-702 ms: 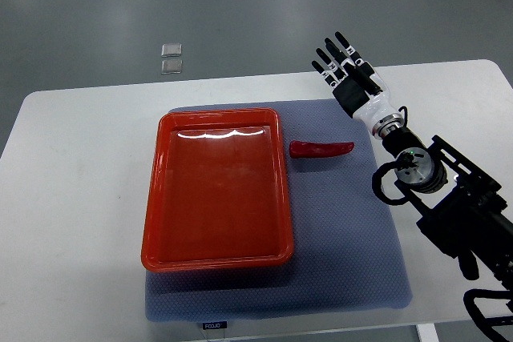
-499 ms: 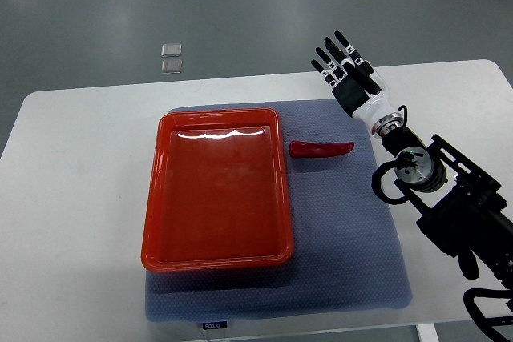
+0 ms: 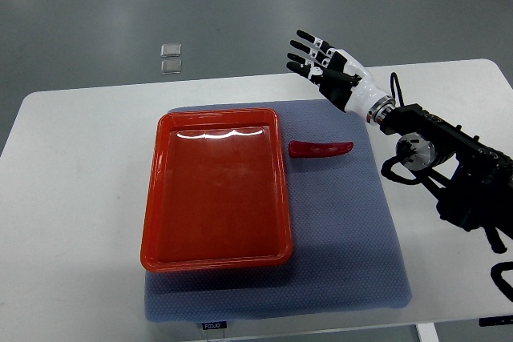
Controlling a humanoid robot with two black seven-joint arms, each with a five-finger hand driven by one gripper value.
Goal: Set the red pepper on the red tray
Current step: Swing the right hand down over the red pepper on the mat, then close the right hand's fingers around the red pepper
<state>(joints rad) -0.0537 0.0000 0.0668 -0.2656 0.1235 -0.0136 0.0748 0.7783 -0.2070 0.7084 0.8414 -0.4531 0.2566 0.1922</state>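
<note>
The robot's right gripper should close on the half of the red pepper (image 3: 332, 149) that is farther away from the red tray.
A red pepper (image 3: 321, 149) lies on the blue-grey mat (image 3: 345, 230), just right of the red tray (image 3: 154, 198). The tray has nothing in it. My right hand (image 3: 322, 66) hovers beyond the table's far edge, up and slightly right of the pepper, fingers spread and holding nothing. Its arm comes in from the right edge. The left arm is out of view.
The mat lies on a white table (image 3: 72, 198). Two small clear squares (image 3: 171, 58) lie on the grey floor beyond the table's far edge. The right arm's black links (image 3: 465, 182) cover the table's right side.
My right hand has swung left and a little farther from me, beyond the table's far edge. The arm has come lower. The pepper and tray have not moved.
</note>
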